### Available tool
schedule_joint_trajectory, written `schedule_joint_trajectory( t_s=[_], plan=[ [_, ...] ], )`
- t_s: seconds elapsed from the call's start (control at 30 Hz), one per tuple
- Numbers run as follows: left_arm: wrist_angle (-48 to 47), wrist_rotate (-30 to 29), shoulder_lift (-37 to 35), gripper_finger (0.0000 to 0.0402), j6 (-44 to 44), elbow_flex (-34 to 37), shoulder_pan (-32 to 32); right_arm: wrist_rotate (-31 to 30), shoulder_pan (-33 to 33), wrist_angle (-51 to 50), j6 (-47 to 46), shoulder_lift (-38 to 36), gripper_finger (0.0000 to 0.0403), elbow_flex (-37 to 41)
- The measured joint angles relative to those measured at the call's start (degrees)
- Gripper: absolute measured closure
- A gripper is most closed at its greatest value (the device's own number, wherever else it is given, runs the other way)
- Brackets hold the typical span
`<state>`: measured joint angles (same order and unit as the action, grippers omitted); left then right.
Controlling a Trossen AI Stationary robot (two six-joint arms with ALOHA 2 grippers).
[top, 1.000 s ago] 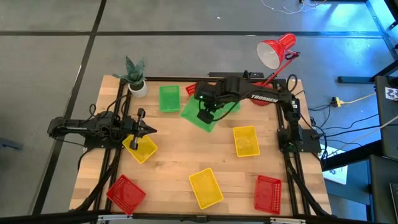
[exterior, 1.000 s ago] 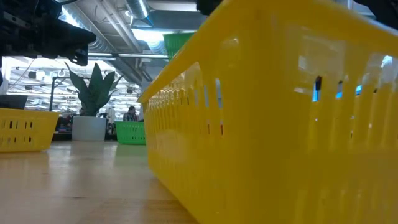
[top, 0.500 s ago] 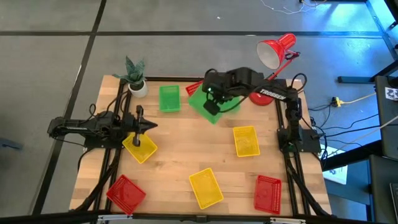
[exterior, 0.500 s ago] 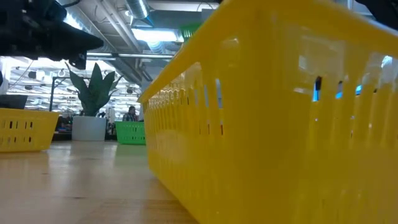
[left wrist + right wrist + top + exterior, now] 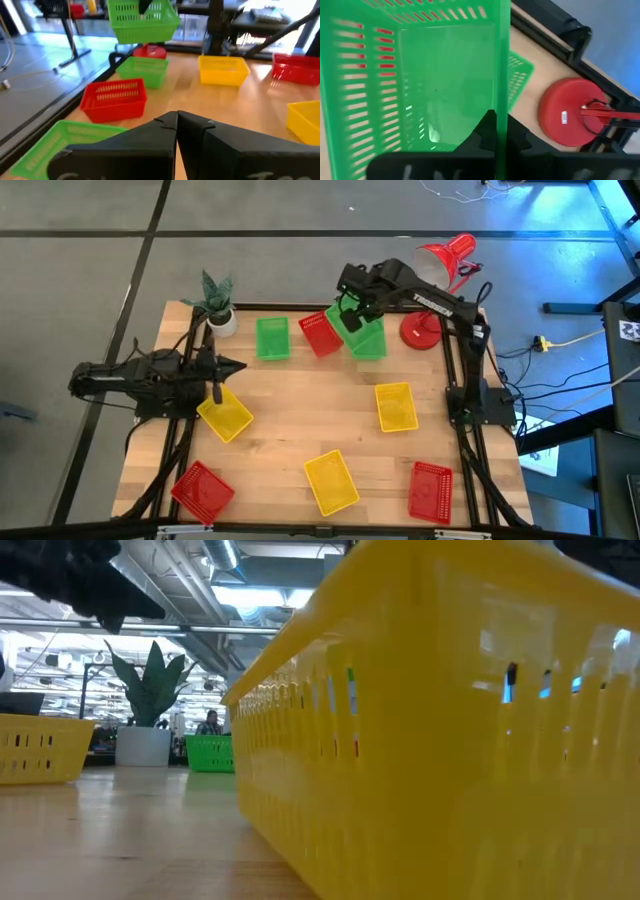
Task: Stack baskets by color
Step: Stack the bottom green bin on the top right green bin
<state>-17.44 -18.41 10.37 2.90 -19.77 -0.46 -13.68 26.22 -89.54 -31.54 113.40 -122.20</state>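
I will use my right gripper to put the green basket, held in the air now, down inside the green basket [image 5: 368,341] [image 5: 472,95] next to the red lamp's base.
My right gripper [image 5: 350,308] is shut on a green basket [image 5: 142,20] and holds it in the air at the table's far right, over a second green basket [image 5: 145,70] that rests on its base. A red basket [image 5: 320,334] sits just left of them, and a third green basket [image 5: 271,338] farther left. Three yellow baskets [image 5: 225,416] [image 5: 396,406] [image 5: 330,481] and two red ones [image 5: 202,488] [image 5: 430,491] lie spread over the near half. My left gripper [image 5: 235,366] is shut and holds nothing, at the table's left side above the left yellow basket. My right gripper pinches one side wall of the green basket at its rim [image 5: 503,95], one finger inside the basket and one outside. The fingers come from above, pointing steeply down. The basket hangs below them, mouth up, clear of the table and of the green basket underneath.
A red desk lamp's base [image 5: 420,330] stands right beside the held basket, and its shade [image 5: 438,264] reaches over the far right corner. A potted plant [image 5: 216,308] stands at the far left corner. Bare wood shows in the middle of the table [image 5: 310,400].
My right gripper has carried the green basket from the far middle toward the table's far right, turning it about on the way, and now holds it over the second green basket. The red basket it had covered now shows. My left gripper has risen and tipped down, away from level.
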Motion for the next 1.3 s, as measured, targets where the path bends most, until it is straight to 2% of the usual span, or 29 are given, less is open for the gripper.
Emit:
schedule_joint_trajectory(
  t_s=[0.27, 0.5, 0.73, 0.9, 1.3],
  plan=[
    [-0.8, -0.9, 12.1, 0.0401, -1.8, -7.4, 0.1, 1.3, 5.7, 2.3, -5.1, 0.0, 0.0403, 7.8],
    [-0.8, -2.2, 18.9, 0.0401, -5.0, -10.3, 0.1, 1.4, 5.8, 7.7, -6.2, 0.0, 0.0403, 14.6],
    [-0.6, -2.2, 19.7, 0.0401, -5.0, -10.4, 0.1, -0.2, 5.9, 9.6, -7.2, 0.0, 0.0403, 20.9],
    [-0.6, -2.2, 19.7, 0.0401, -5.0, -10.4, 0.1, 1.6, 6.0, 11.7, -7.4, 0.0, 0.0401, 22.5],
    [-0.6, -3.5, 19.7, 0.0401, -5.1, -10.4, 0.1, 1.3, 6.1, 14.6, -5.5, 0.0, 0.0337, 23.1]
  ],
)
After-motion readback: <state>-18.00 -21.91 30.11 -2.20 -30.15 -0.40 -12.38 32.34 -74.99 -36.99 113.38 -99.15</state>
